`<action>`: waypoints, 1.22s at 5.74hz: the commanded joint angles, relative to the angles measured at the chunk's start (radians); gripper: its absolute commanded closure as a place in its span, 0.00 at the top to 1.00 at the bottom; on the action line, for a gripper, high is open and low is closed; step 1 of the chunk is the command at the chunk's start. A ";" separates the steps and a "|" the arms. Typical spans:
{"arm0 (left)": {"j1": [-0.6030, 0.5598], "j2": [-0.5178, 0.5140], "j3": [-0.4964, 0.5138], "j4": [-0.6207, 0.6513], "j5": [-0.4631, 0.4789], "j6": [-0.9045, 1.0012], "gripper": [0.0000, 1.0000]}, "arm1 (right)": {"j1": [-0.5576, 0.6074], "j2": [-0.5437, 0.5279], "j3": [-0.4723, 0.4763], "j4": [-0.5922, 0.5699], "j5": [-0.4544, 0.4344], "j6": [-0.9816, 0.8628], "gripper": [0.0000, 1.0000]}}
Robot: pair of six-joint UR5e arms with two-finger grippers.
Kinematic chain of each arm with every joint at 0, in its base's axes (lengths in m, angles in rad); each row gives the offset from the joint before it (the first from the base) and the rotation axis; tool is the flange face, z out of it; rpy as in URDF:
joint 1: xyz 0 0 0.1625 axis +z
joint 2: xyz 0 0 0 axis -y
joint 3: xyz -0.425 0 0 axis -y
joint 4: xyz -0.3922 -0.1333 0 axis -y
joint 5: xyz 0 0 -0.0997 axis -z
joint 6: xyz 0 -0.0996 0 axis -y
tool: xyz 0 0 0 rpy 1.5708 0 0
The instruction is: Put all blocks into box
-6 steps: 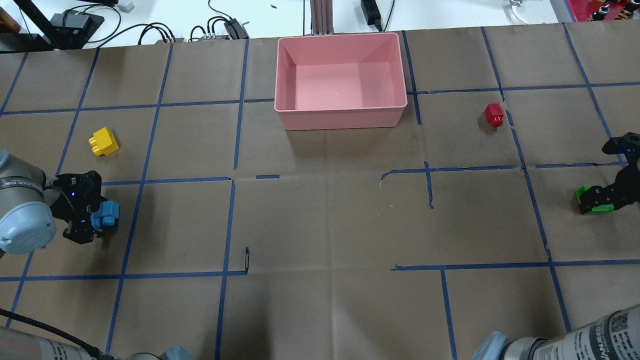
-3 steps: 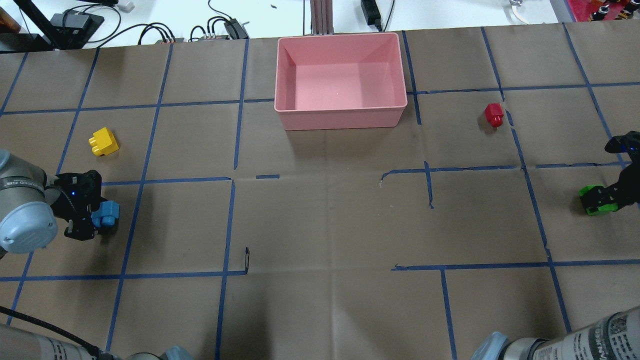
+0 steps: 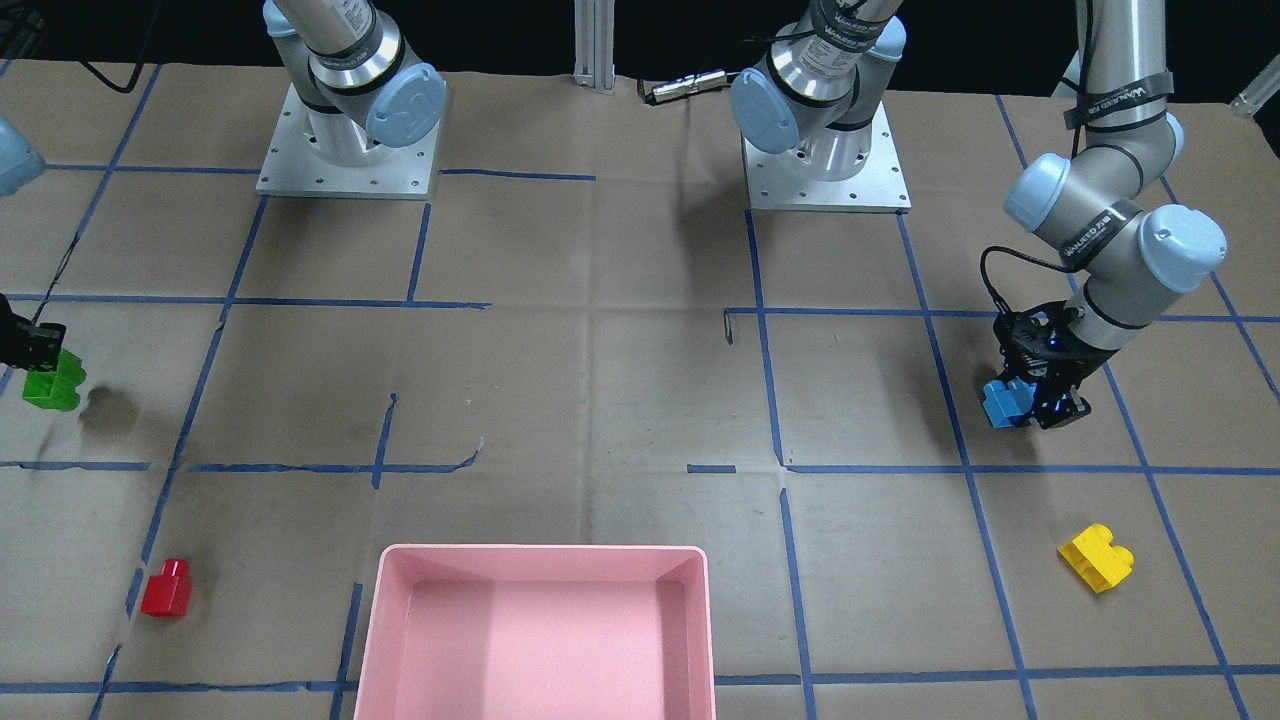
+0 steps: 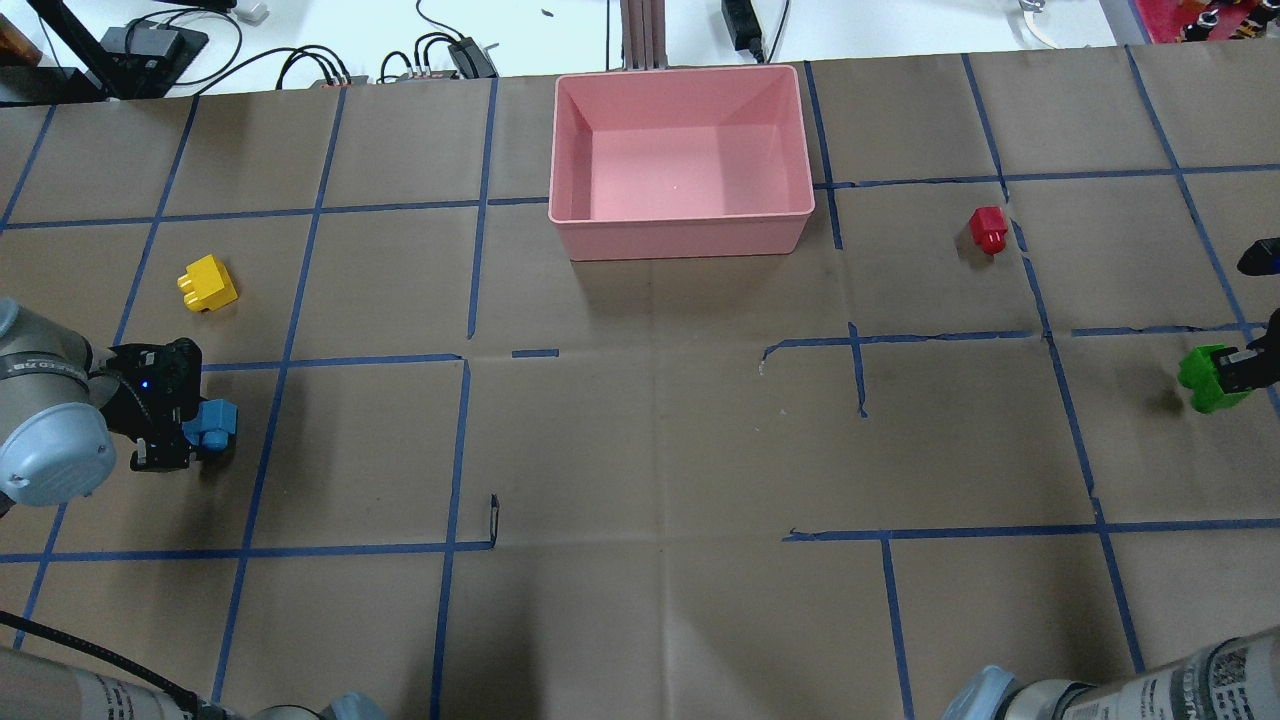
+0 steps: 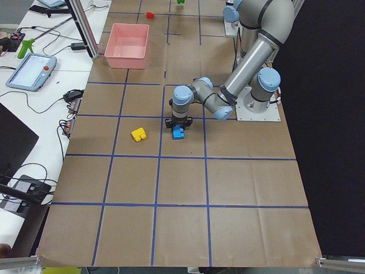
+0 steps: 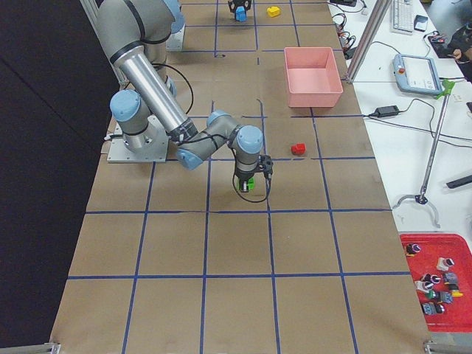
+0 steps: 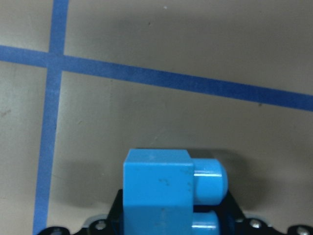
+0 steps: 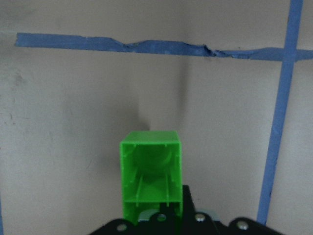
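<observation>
Next, I let go of the green brick with my right gripper around the middle of the pink box's bottom (image 3: 530,686).
My left gripper (image 4: 190,438) is shut on the light blue brick (image 4: 212,424) at the table's left, low over the paper; the brick shows at the bottom middle of the left wrist view (image 7: 159,191) and also in the front view (image 3: 1003,402). My right gripper (image 4: 1250,370) is shut on the green brick (image 4: 1208,378) at the far right and holds it above the table, its shadow apart from it; the brick shows hollow side up in the right wrist view (image 8: 150,176). The yellow brick (image 4: 207,283) and the red brick (image 4: 989,229) lie on the table. The pink box (image 4: 680,232) stands empty at the far middle.
Blue tape lines grid the brown paper table top. Cables and electronics (image 4: 150,45) and an aluminium post (image 4: 640,30) lie beyond the far edge. The two arm bases (image 3: 345,150) stand on the robot's side.
My right gripper has lifted the green brick off the table and carried it further right. My left gripper with the blue brick has barely shifted.
</observation>
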 commanded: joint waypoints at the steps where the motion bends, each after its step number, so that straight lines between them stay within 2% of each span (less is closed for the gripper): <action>1: 0.000 0.003 0.007 0.012 0.003 -0.015 0.20 | 0.007 -0.025 -0.012 0.006 0.003 0.002 0.00; 2: -0.002 0.015 0.029 0.012 0.006 -0.023 0.17 | 0.027 -0.036 -0.061 0.024 0.009 0.001 0.00; 3: -0.012 0.016 0.066 0.004 0.010 -0.023 0.16 | 0.105 -0.065 -0.153 0.039 0.012 0.002 0.00; 4: -0.024 0.026 0.071 0.002 0.012 -0.023 0.14 | 0.224 -0.089 -0.265 0.094 0.013 0.001 0.00; 5: -0.028 0.029 0.092 0.004 0.009 -0.060 0.11 | 0.341 -0.086 -0.343 0.102 0.048 -0.001 0.00; 6: -0.034 0.032 0.159 -0.040 0.009 -0.087 0.10 | 0.483 -0.073 -0.373 0.087 0.266 0.016 0.00; 7: -0.041 0.049 0.219 -0.118 0.009 -0.133 0.09 | 0.576 -0.007 -0.394 0.034 0.414 0.058 0.01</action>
